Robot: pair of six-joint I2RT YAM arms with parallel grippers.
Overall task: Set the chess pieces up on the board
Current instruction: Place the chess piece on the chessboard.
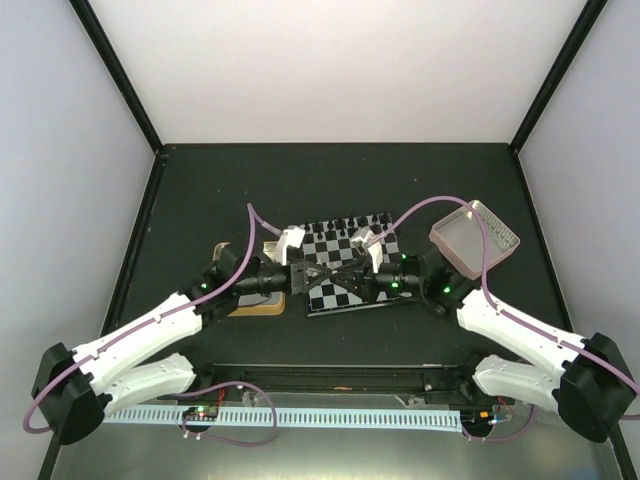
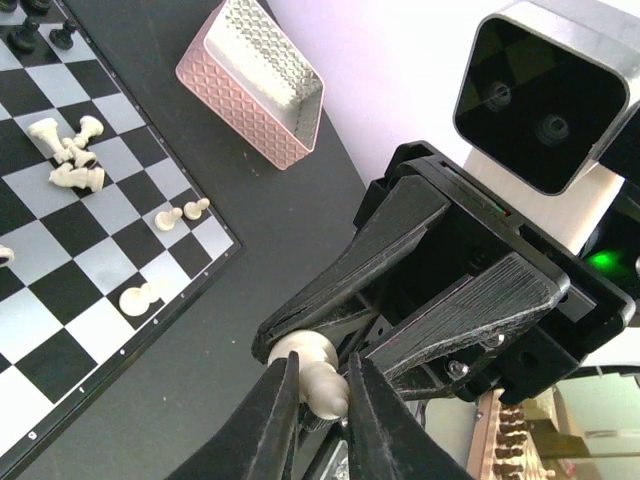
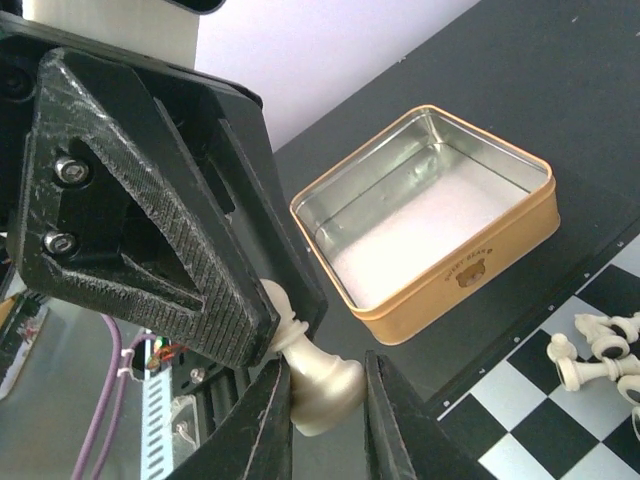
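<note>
I should use my left gripper to set the cream bishop free on the black square at the board's near edge (image 1: 343, 300) (image 2: 58, 368), towards the tin from the standing cream piece.
Both grippers meet high over the near part of the board (image 1: 345, 262). My left gripper (image 2: 322, 372) is shut on the head of a cream bishop (image 2: 325, 390). My right gripper (image 3: 326, 378) is shut on the same bishop's wide base (image 3: 325, 398). The bishop hangs in the air between the two. Several cream pieces (image 2: 72, 158) lie toppled on the board's squares (image 2: 60, 255); some also show in the right wrist view (image 3: 590, 350). Small black pieces (image 1: 350, 224) stand in a row along the board's far edge.
A gold-rimmed square tin (image 3: 430, 210), empty, sits left of the board, partly under my left arm (image 1: 258, 303). A pink-sided tray (image 1: 475, 238) stands tilted at the board's right; it also shows in the left wrist view (image 2: 262, 85). Walls enclose the dark table.
</note>
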